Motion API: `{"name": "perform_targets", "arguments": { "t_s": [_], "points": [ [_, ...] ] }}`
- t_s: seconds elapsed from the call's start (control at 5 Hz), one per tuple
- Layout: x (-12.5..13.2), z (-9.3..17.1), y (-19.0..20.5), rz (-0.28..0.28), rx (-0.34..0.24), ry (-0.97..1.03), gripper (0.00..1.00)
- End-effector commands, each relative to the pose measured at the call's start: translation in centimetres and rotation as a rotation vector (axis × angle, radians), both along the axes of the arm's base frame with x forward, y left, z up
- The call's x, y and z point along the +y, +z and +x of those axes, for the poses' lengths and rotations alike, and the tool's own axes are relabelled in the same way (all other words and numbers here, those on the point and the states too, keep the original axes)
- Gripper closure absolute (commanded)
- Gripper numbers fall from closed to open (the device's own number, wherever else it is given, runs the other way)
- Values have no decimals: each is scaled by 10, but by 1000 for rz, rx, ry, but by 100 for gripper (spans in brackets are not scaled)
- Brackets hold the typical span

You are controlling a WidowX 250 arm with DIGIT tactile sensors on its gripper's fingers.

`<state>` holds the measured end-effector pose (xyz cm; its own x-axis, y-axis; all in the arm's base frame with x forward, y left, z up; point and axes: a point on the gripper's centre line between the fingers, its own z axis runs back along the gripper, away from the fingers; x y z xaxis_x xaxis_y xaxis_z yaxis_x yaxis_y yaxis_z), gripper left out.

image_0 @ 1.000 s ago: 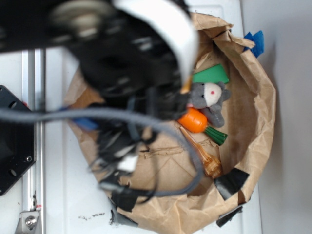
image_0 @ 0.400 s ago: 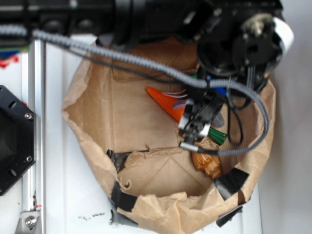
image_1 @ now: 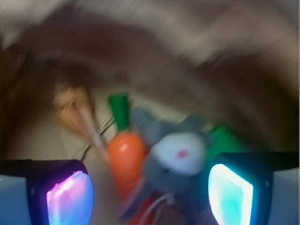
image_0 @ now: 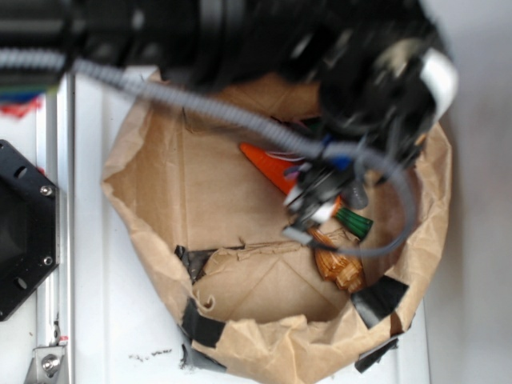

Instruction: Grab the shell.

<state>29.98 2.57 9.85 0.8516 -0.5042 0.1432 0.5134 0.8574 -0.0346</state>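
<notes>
Next, I close my gripper on the wide middle (image_0: 337,264) (image_1: 75,112) of the amber-brown shell, close to the carrot's green stem, so that the shell's ribbed pointed end stays free.
The shell (image_0: 340,270) is glossy amber-brown and lies at the lower right inside the crumpled paper bag (image_0: 160,200). In the blurred wrist view the shell (image_1: 74,108) sits upper left, its thin spire running down toward the carrot. My gripper (image_0: 307,214) hangs over the bag's right half, just up and left of the shell and apart from it. The gripper (image_1: 150,197) is open, nothing gripped; between its lit pads (image_1: 70,199) I see the carrot and a plush toy below.
An orange carrot (image_1: 125,154) with a green stem (image_0: 354,222) lies next to the shell. A grey plush mouse (image_1: 178,152) and a green block (image_1: 226,138) sit to its right. The carrot's red-orange tip (image_0: 268,164) lies mid-bag. Bag walls rise all round.
The arm has swung from the bag's left side to its right, uncovering the bag's middle and hiding the mouse and green block in the exterior view. Since 0.4 s ago the gripper edged slightly left.
</notes>
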Motion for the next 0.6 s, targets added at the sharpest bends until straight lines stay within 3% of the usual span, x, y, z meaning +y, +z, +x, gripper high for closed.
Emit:
{"name": "perform_targets", "arguments": {
  "t_s": [0.0, 0.2, 0.4],
  "points": [
    [-39, -14, 22, 3, -81, -124, 0],
    [-42, -5, 12, -5, -82, -128, 0],
    [-42, 7, -4, -35, -131, -148, 0]
  ]
}}
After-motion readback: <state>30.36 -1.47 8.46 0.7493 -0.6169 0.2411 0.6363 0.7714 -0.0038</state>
